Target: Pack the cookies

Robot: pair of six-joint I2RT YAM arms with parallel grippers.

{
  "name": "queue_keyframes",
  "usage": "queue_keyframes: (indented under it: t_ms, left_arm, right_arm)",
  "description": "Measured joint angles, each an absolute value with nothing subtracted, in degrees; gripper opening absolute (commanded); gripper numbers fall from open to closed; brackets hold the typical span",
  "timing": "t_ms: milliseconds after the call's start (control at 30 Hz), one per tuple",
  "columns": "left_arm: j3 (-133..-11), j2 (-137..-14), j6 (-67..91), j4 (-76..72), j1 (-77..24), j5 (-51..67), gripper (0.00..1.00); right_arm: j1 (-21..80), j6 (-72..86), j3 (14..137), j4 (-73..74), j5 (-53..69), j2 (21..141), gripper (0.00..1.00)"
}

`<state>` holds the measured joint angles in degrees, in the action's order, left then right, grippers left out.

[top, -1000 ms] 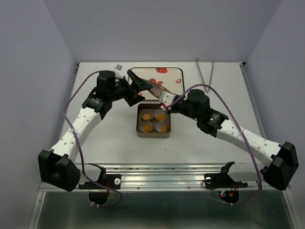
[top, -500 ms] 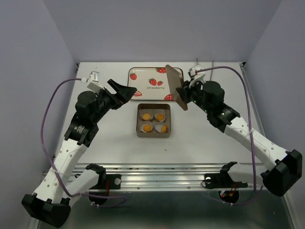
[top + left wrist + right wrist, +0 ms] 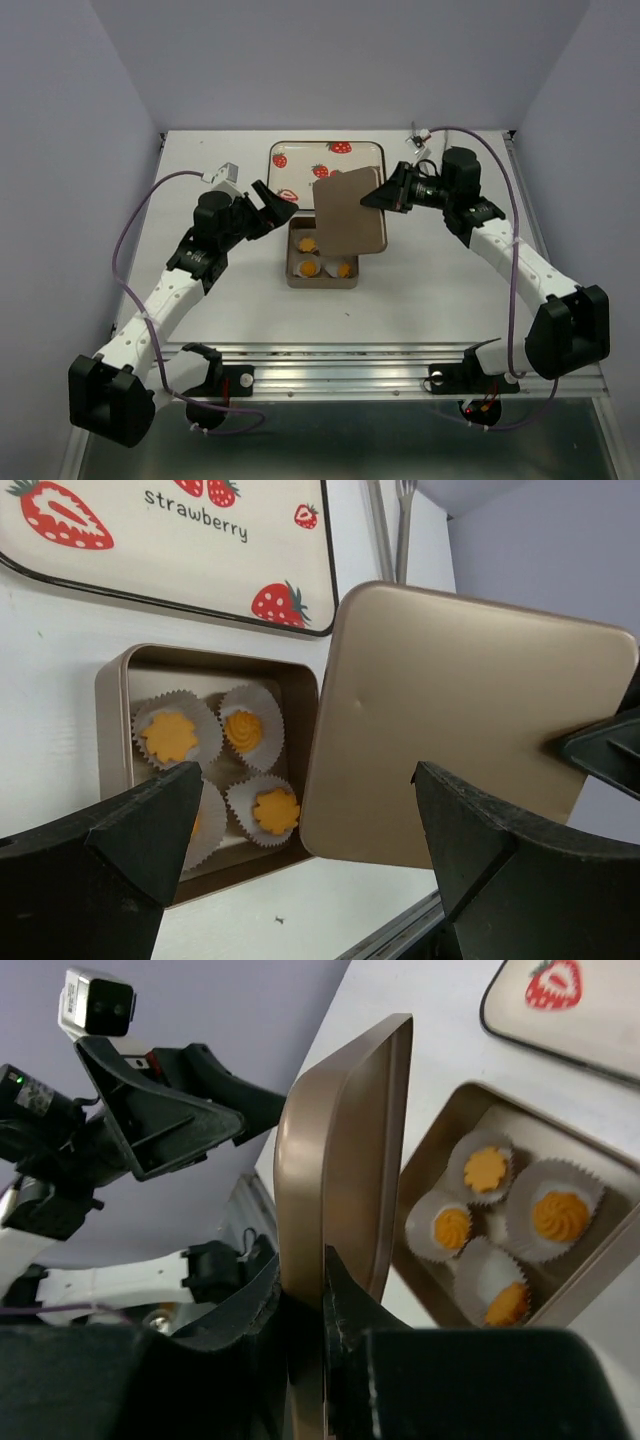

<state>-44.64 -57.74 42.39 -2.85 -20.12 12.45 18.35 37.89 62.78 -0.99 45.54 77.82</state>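
Next, my right gripper lets go of the brown lid on the tin's rim (image 3: 361, 252) (image 3: 590, 1275) closest to that gripper, where it will partly cover the cookies.
The brown square tin (image 3: 320, 283) stands open mid-table. It holds orange-yellow cookies (image 3: 311, 268) in white pleated paper cups. My right gripper (image 3: 378, 198) is shut on the edge of the tin's brown lid (image 3: 350, 210) and holds it over the tin's far right part, hiding one cookie from above. In the right wrist view the jaws (image 3: 322, 1270) pinch the lid (image 3: 340, 1160) edge-on, beside the cookies (image 3: 486, 1168). My left gripper (image 3: 280, 203) is open and empty, just left of the lid. Its wrist view shows the gripper (image 3: 305, 780), cookies (image 3: 243, 730), tin (image 3: 115, 680) and lid (image 3: 470, 720).
A strawberry-printed tray (image 3: 330, 155) lies behind the tin, also in the left wrist view (image 3: 200, 550). Metal tongs (image 3: 430, 150) lie at the back right. A metal rail runs along the near table edge.
My right gripper has swung the lid from steeply tilted behind the tin to nearly flat over the tin's far right part. My left arm has shifted down, closer to the table.
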Motion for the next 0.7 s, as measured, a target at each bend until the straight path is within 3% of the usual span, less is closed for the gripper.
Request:
queue_keyframes:
  t_ms: [400, 700]
  left_arm:
    - [-44.5, -63.4, 40.0, -8.2, -18.5, 17.6, 0.99]
    - [-43.1, -71.2, 39.0, -11.4, -17.9, 20.2, 0.99]
  right_arm:
    - [10.2, 59.4, 42.1, -25.6, 57.5, 80.7, 0.10]
    - [6.8, 65.6, 37.4, -40.0, 59.9, 87.3, 0.11]
